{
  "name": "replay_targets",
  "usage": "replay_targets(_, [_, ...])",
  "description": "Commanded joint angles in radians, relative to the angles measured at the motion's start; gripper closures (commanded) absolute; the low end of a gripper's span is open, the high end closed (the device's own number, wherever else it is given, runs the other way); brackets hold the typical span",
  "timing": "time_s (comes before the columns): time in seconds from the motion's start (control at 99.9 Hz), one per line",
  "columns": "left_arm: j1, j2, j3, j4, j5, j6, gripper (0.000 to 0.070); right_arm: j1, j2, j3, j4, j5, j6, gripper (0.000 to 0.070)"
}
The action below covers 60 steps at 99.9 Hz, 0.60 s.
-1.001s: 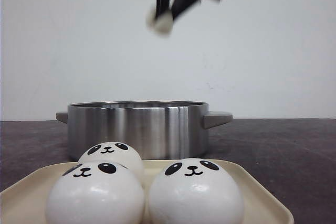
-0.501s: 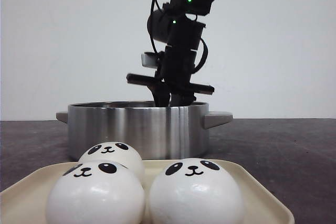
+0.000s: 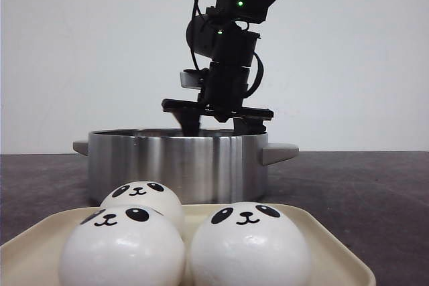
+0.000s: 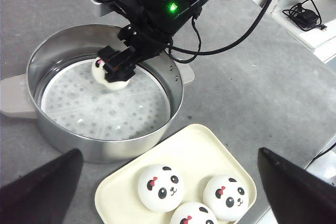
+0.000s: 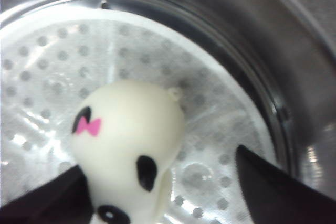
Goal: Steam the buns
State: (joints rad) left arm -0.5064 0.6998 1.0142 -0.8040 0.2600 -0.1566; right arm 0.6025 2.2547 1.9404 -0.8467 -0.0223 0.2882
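Note:
Next, my left gripper closes around the sides of the panda bun point(image 3: 145, 202) point(image 4: 160, 188) that is nearest to the steel pot on the cream tray.
One panda bun point(image 5: 128, 140) with a pink bow sits on the perforated liner inside the steel pot point(image 3: 174, 165). My right gripper point(image 3: 218, 124) reaches down into the pot. Its jaws are spread; one finger is next to the bun, the other stands well off it. From the left wrist view the bun point(image 4: 107, 74) shows under the right gripper point(image 4: 118, 64) near the pot's far wall point(image 4: 173, 93). Three buns point(image 3: 122, 249) point(image 3: 249, 246) point(image 3: 142, 199) lie on the cream tray point(image 3: 322, 246). My left gripper point(image 4: 169, 153) hangs wide open and empty high above the tray point(image 4: 205, 145).
The pot has two side handles point(image 3: 278, 152). The tray lies just in front of the pot on the dark grey table. A white object with a black cable point(image 4: 310, 19) lies at the table's side in the left wrist view.
The right arm came down from high above with the bun into the pot. Its jaws have since spread apart and the bun rests on the liner.

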Motion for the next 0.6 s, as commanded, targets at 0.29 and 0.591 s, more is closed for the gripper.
replay_targets(0.29, [-0.006, 0.006, 0.013, -0.029, -0.002, 0.01, 0.0, 0.002, 0.034, 0.031, -0.011, 0.003, 0.069, 0.0126])
replay_targets(0.591, [-0.006, 0.014, 0.013, -0.04, -0.002, 0.009, 0.0, 0.006, -0.004, 0.099, 0.009, -0.012, 0.075, 0.0035])
